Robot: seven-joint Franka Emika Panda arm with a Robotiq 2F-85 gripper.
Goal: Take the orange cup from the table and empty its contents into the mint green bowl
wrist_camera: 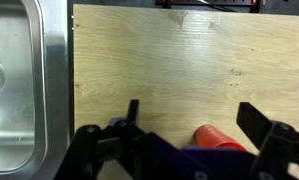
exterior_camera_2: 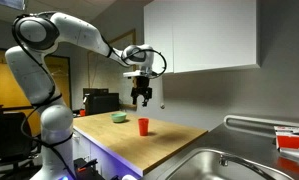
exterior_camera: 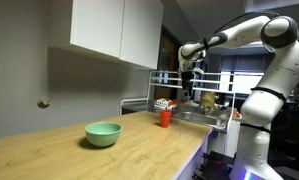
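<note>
I should close my gripper on the orange cup's rim [exterior_camera: 169, 110] [wrist_camera: 200, 146], on the side toward the sink.
The orange cup [exterior_camera: 165, 117] stands upright on the table [exterior_camera: 69, 150], near the sink end; it also shows in an exterior view [exterior_camera_2: 143, 126] and at the bottom of the wrist view [wrist_camera: 217, 137]. The mint green bowl [exterior_camera: 103, 133] [exterior_camera_2: 119, 117] sits farther along the table; an exterior view shows it behind the cup. My gripper [exterior_camera_2: 141, 99] hangs open and empty well above the cup [exterior_camera: 188, 87]. In the wrist view the two fingers [wrist_camera: 194, 118] spread wide over bare wood, with the cup below them.
A steel sink [wrist_camera: 14, 80] borders the table's end, with a faucet [exterior_camera_2: 259, 124]. A red-and-white box [exterior_camera: 162, 103] stands behind the cup by a dish rack [exterior_camera: 204, 100]. White wall cabinets [exterior_camera: 114, 28] hang above the table.
</note>
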